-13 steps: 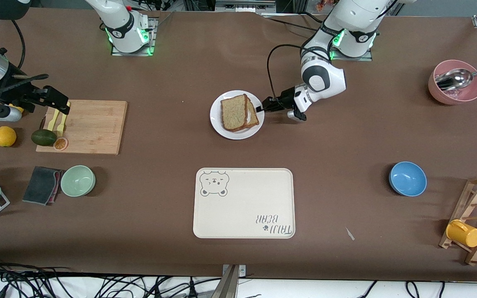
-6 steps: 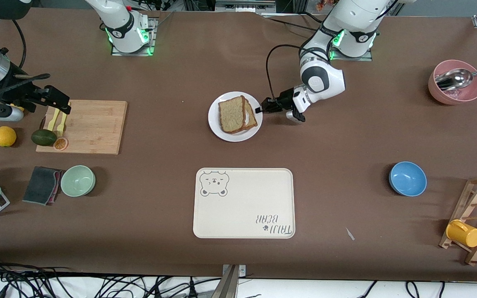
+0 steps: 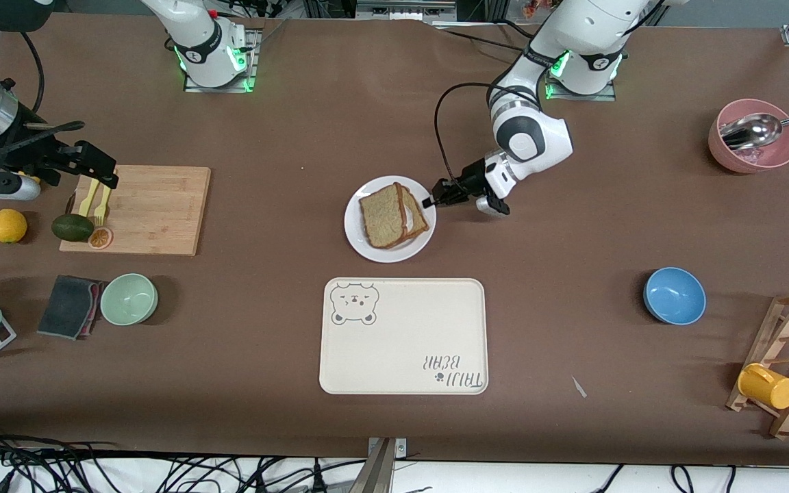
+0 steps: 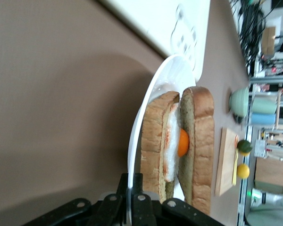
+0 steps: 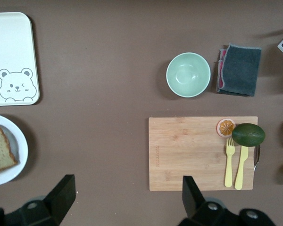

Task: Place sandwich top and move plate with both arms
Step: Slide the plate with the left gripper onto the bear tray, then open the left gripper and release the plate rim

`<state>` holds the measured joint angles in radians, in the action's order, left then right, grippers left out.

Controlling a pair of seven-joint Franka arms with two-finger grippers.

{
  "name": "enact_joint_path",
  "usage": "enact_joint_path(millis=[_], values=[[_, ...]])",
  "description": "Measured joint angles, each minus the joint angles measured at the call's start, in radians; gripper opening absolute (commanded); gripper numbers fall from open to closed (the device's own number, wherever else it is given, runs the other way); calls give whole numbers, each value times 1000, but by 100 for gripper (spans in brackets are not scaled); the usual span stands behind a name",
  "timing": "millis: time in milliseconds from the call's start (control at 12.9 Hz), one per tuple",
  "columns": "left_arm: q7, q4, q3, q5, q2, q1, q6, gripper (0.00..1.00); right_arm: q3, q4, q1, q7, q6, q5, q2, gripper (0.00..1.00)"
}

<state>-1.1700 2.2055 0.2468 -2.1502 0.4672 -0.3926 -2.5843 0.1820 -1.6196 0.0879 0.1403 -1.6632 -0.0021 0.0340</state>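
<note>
My left gripper is going to let go of the plate on the beige tray's middle (image 3: pixel 411 340), between the bear face and the lettering.
The plate (image 3: pixel 375 252) is held just above mid-table, just farther from the front camera than the tray. On it the sandwich top (image 3: pixel 382 216) lies over a lower slice with a fried egg (image 4: pixel 182 143) between them. In the left wrist view the sandwich top (image 4: pixel 203 141) stands beside the egg. My left gripper (image 3: pixel 428 203) is at the plate's edge toward the left arm's end, shut on the rim (image 4: pixel 146 108). My right gripper (image 3: pixel 96 171) hangs open and empty over the cutting board's end; its fingers (image 5: pixel 63 190) stand wide apart.
A beige bear-printed tray (image 3: pixel 403 335) lies nearest the front camera. Toward the right arm's end are a cutting board (image 3: pixel 144 209) with a fork and a knife, an avocado (image 3: pixel 71 226), an orange, a green bowl (image 3: pixel 129 298) and a cloth. Toward the left arm's end stand a blue bowl (image 3: pixel 674 295), a pink bowl (image 3: pixel 754 137) and a rack.
The left gripper finished closing on the plate rim and has drawn the plate with the sandwich toward the tray. The right arm has stayed where it was.
</note>
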Motion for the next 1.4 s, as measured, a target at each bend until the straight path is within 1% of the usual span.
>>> enact_joint_path(millis=[311,467,622,778,1011,1166,1400], values=[[48,-78,-4,0,2,47,-15,0,-1,-4,0,15,-4,-8,1,100],[85,-138,-11,0,14,64,-41,0,0,-5,0,19,-16,-30,-2,100],[122,-231,-27,0,61,73,-77,0,-2,-14,0,22,-39,-54,-8,100],[132,-326,-38,0,135,76,-112,0,-10,-27,1,22,-59,-55,-11,100],[134,-430,-41,0,232,75,-151,0,-29,-18,4,22,-75,-55,-11,100],[137,-489,-42,0,271,74,-195,0,-31,-11,3,22,-76,-55,-11,100],[144,-533,-42,0,309,70,-208,0,-29,-11,1,22,-77,-55,-11,100]])
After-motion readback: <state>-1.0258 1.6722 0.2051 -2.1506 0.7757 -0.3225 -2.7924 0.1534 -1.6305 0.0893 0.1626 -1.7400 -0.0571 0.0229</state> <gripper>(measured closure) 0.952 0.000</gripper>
